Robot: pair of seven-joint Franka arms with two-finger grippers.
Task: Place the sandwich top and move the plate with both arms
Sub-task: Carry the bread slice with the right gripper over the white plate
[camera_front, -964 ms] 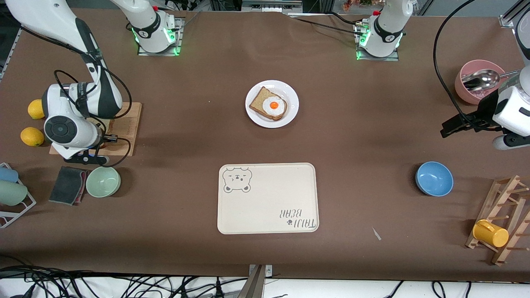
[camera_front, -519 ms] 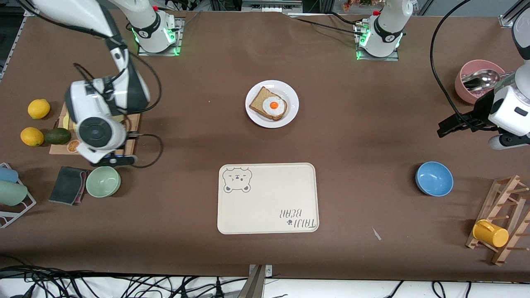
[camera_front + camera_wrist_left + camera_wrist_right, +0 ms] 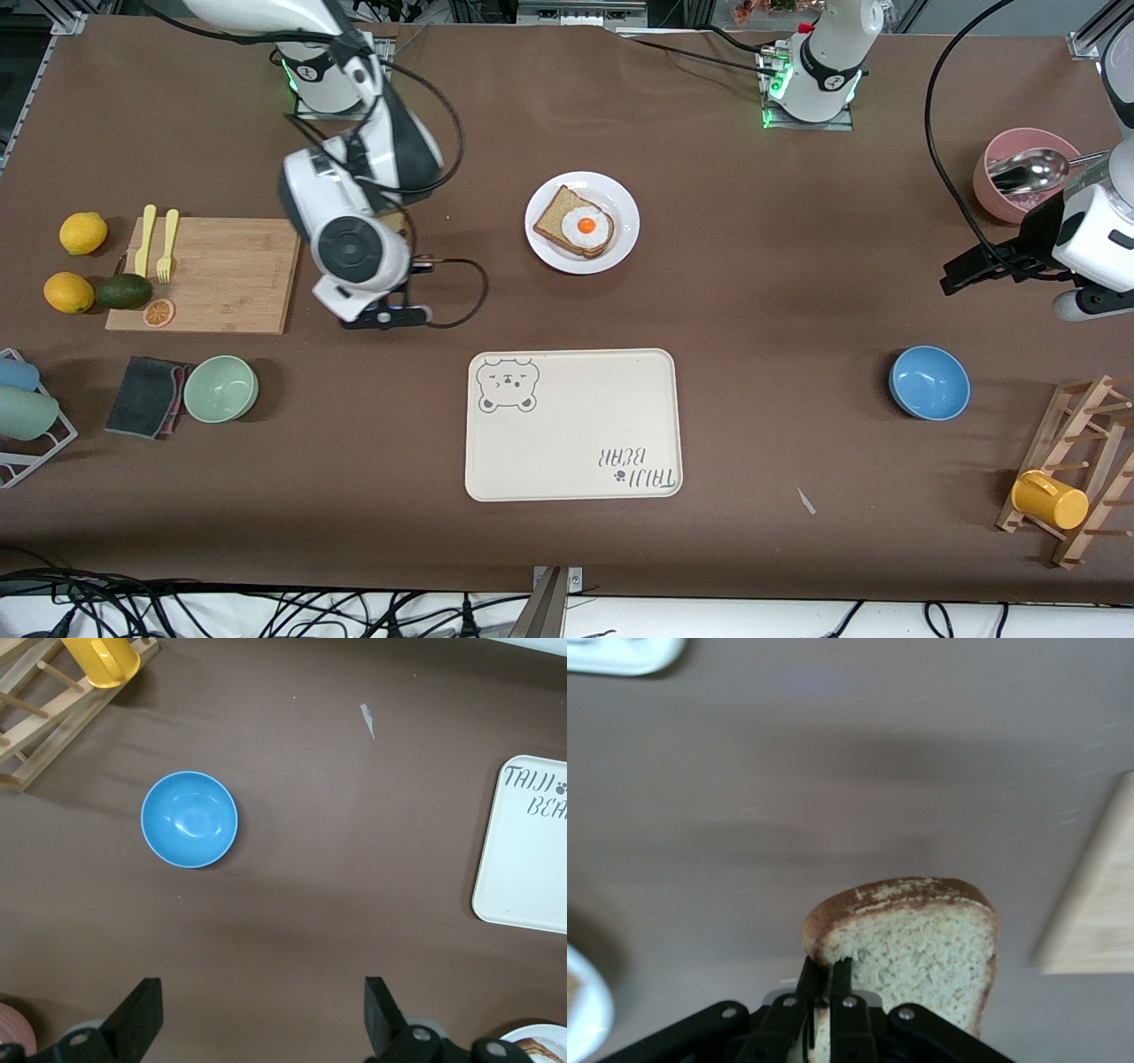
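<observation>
My right gripper should release the sandwich top, now held above bare table, over the fried egg (image 3: 584, 224) on the darker slice on the white plate.
My right gripper (image 3: 828, 970) is shut on the sandwich top (image 3: 921, 948), a light speckled slice with a brown crust, pinched at one edge and held above bare table. In the front view the right arm's hand (image 3: 354, 257) hangs between the cutting board (image 3: 213, 275) and the white plate (image 3: 620, 199). The plate holds a darker slice with a fried egg (image 3: 586, 226). Open and holding nothing, my left gripper (image 3: 261, 1019) waits over bare table at the left arm's end, between the pink bowl (image 3: 1019, 177) and the blue bowl (image 3: 928, 383).
A beige bear tray (image 3: 574, 425) lies nearer the camera than the plate. A yellow knife and fork, lemons and an avocado sit on and beside the cutting board. A green bowl (image 3: 221, 388) and a grey cloth lie nearer. A wooden rack with a yellow mug (image 3: 1050, 499) stands at the left arm's end.
My right arm has swung from over the cutting board toward the plate, carrying the slice; the board now shows fully. The left arm has barely shifted.
</observation>
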